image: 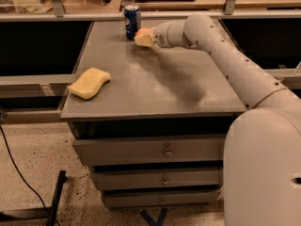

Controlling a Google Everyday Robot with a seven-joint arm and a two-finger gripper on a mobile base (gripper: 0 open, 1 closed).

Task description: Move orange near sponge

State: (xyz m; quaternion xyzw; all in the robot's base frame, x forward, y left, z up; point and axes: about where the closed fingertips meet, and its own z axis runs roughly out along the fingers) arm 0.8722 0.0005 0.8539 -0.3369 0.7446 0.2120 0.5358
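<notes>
I need to release the orange from my gripper on the grey table (105, 58) just behind the far end of the pale yellow sponge.
The orange (143, 31) sits at the far end of the grey table (155, 84), just right of the blue soda can (132, 20). My gripper (143, 38) reaches there from the right, and its cream fingers (140, 41) are closed around the orange, hiding most of it. Only the top of the fruit shows. The pale yellow sponge (89, 83) lies flat near the table's front left corner, far from the gripper.
The white arm (221, 46) stretches over the table's right side. Drawers (164, 150) are below the tabletop. Dark gaps flank the table on both sides. A black cable (19, 173) runs on the floor at left.
</notes>
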